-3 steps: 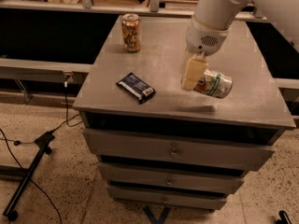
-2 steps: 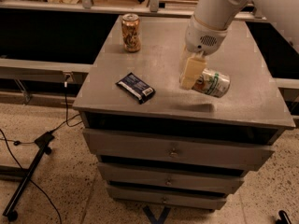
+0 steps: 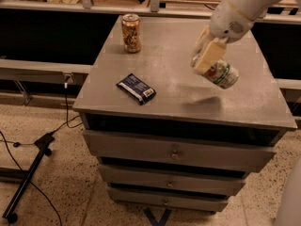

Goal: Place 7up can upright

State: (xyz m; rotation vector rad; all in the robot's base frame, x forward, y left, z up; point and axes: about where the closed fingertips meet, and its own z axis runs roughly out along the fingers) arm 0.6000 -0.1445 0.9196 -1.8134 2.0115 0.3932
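My gripper needs to release the 7up can standing upright on the grey cabinet top beside the shadow (image 3: 222,95), across from the dark blue snack packet.
The 7up can (image 3: 221,73), white and silver with green marks and a red dot, is tilted on its side in the air above the right part of the grey cabinet top (image 3: 178,55). My gripper (image 3: 207,55) comes down from the upper right and is shut on the can's left end, holding it clear of the surface; a shadow lies below it.
A brown-gold patterned can (image 3: 131,33) stands upright at the back left of the top. A dark blue snack packet (image 3: 136,88) lies flat near the front left. The cabinet has drawers (image 3: 175,152) below. A stand and cables (image 3: 33,164) lie on the floor at left.
My gripper has lifted the 7up can off the cabinet top and carried it a little to the right; it now hangs tilted in the air.
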